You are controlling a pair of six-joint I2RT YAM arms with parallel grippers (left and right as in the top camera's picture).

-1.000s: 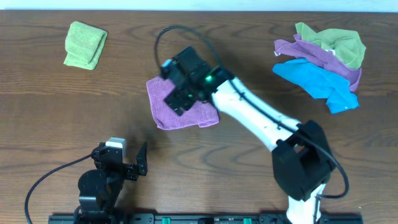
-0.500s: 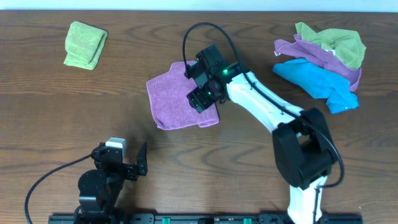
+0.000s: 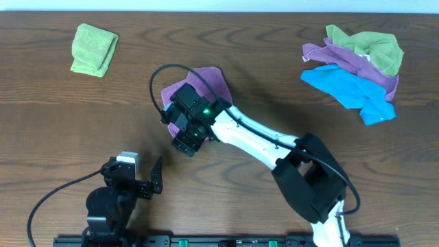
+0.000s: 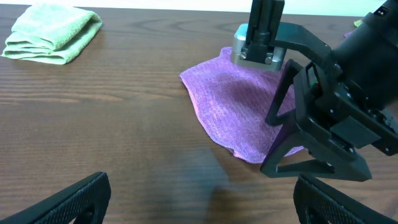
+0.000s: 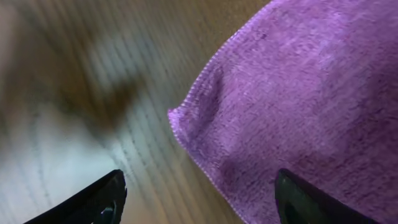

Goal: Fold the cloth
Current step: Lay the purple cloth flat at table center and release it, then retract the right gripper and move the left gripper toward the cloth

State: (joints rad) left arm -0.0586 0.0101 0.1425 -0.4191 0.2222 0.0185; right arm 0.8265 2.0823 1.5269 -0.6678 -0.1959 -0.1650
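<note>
Next, I close my left gripper on the front corner (image 3: 174, 132) (image 4: 241, 156) of the purple cloth, the one that is beside the open fingers of my right gripper.
A purple cloth (image 3: 206, 81) lies flat on the table's middle, partly hidden under my right arm in the overhead view. It shows in the left wrist view (image 4: 239, 109) and fills the right wrist view (image 5: 311, 93), where one corner points left. My right gripper (image 3: 184, 137) is open and empty, hovering over the cloth's front-left corner (image 5: 198, 205). My left gripper (image 3: 137, 180) is open and empty near the table's front edge, well short of the cloth (image 4: 202, 208).
A folded green cloth (image 3: 94, 49) lies at the back left. A pile of green, purple and blue cloths (image 3: 357, 68) lies at the back right. My right arm (image 3: 260, 137) stretches across the table's middle.
My right gripper swung from the cloth's right side to its front-left corner. The cloth now looks smaller, as its front part is hidden under my right arm. The left arm has not moved.
</note>
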